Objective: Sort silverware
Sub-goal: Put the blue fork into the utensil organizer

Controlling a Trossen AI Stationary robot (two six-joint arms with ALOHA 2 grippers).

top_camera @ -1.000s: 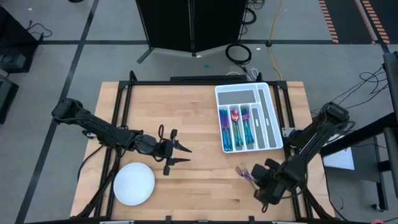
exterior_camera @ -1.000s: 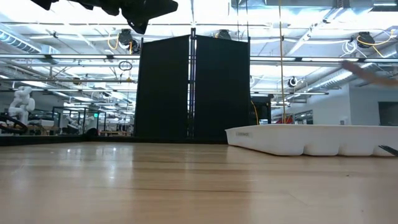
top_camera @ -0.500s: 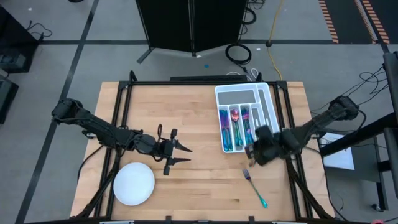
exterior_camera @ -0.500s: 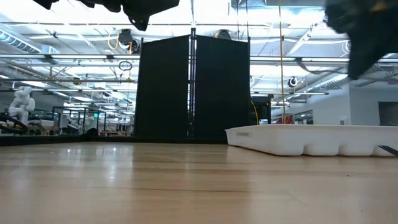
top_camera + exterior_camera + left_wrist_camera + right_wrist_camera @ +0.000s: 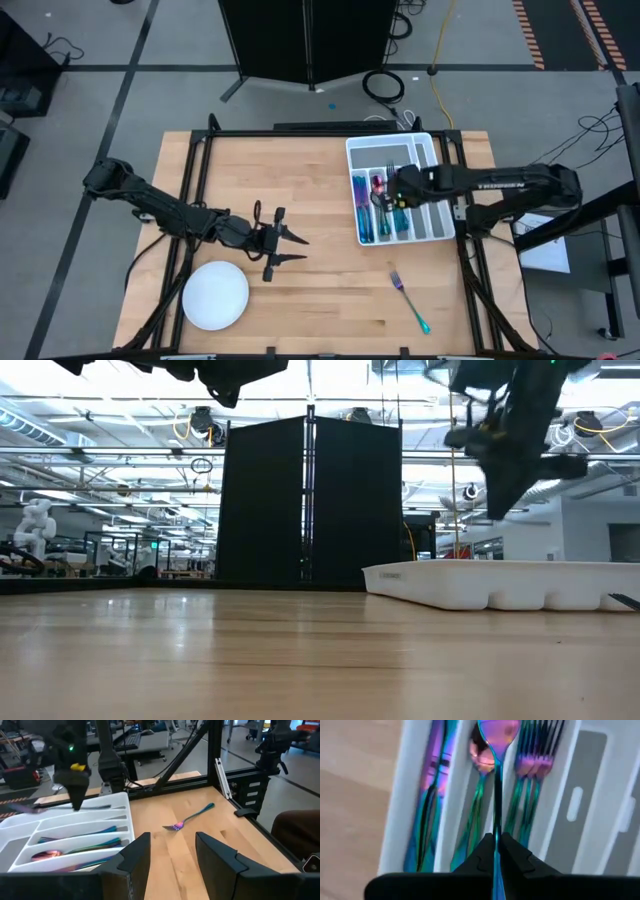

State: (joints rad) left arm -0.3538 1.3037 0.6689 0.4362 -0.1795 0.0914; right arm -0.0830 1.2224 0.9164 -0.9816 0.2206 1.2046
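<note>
My right gripper will let go of the iridescent utensil on the forks in the white divided tray (image 5: 397,202) (image 5: 521,812).
My right gripper (image 5: 396,190) hangs over the white divided tray (image 5: 432,150), shut on an iridescent fork whose pink head (image 5: 498,729) reaches out past the fingertips. It shows high on the right in the low view (image 5: 498,495). Knives, spoons and forks (image 5: 384,210) lie in the tray's long compartments. One fork (image 5: 409,300) lies flat on the wood near the front right, also in the left wrist view (image 5: 188,819). My left gripper (image 5: 293,249) hovers open above the table's left middle, touching nothing. My right gripper pinches the held fork's thin handle (image 5: 496,827) between its two fingers, the handle running across the fingers, not along them. The fingers slant steeply down from above. The held fork is lifted clear, tine end foremost, over the utensils lying in the tray.
A round white plate (image 5: 215,295) sits at the near left corner. The tray's short far compartment (image 5: 385,153) and its narrow right one (image 5: 428,175) show bare grey. Bare wood lies between the plate, the fork and the tray. Black frame rails edge the table.
My right gripper has swung from the table's near right corner toward the far edge, rising a little and rolling, and now hangs over the tray with the held fork. The fork it had covered stays on the wood.
</note>
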